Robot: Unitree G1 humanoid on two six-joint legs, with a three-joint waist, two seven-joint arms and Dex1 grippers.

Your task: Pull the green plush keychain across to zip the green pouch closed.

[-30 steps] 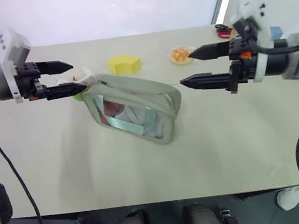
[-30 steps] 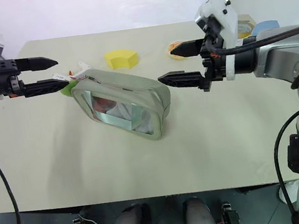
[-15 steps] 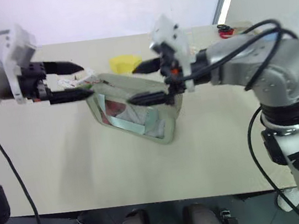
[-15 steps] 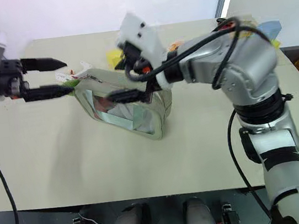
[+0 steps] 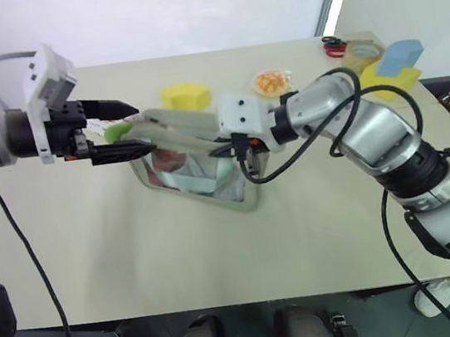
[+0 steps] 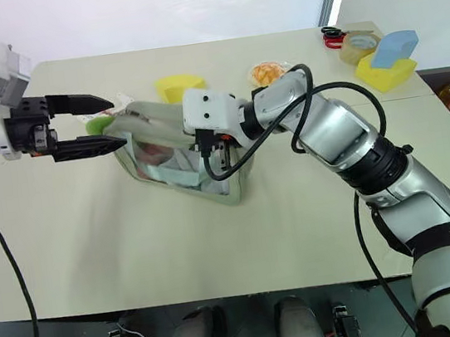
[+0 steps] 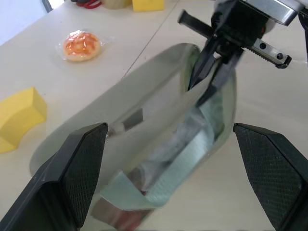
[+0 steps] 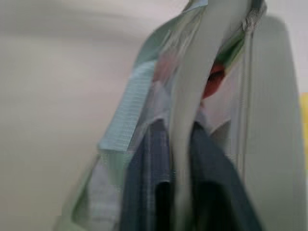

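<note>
The green pouch sits at a slant in my right gripper's pinch. Next, my right gripper lets go of the pouch's front rim, lets the pouch lie square and pinches the rim's end (image 7: 230, 91).
The green pouch (image 5: 196, 172) lies mid-table with its clear window facing me and red-and-white contents showing. Its top rim gapes in the left wrist view. The green plush keychain (image 5: 117, 131) sits at the pouch's left end, below my left gripper (image 5: 144, 129). That gripper is open and not clamped on the keychain. My right gripper (image 5: 232, 146) is shut on the pouch's right end, pinching the fabric rim (image 8: 185, 120) between its fingers (image 8: 144, 192). That pinch also shows in the left wrist view at the right gripper (image 7: 196, 94).
A yellow sponge wedge (image 5: 187, 97) and a round orange-topped item (image 5: 272, 82) lie behind the pouch. At the far right are red scissors (image 5: 333, 44), a tape roll (image 5: 365, 50) and blue-and-yellow sponges (image 5: 394, 61). A bottle (image 5: 449, 93) stands off the right edge.
My right arm swung in from the right, came down to the pouch and shut on its right end. My left gripper edged slightly right and stayed open above the pouch's left end.
</note>
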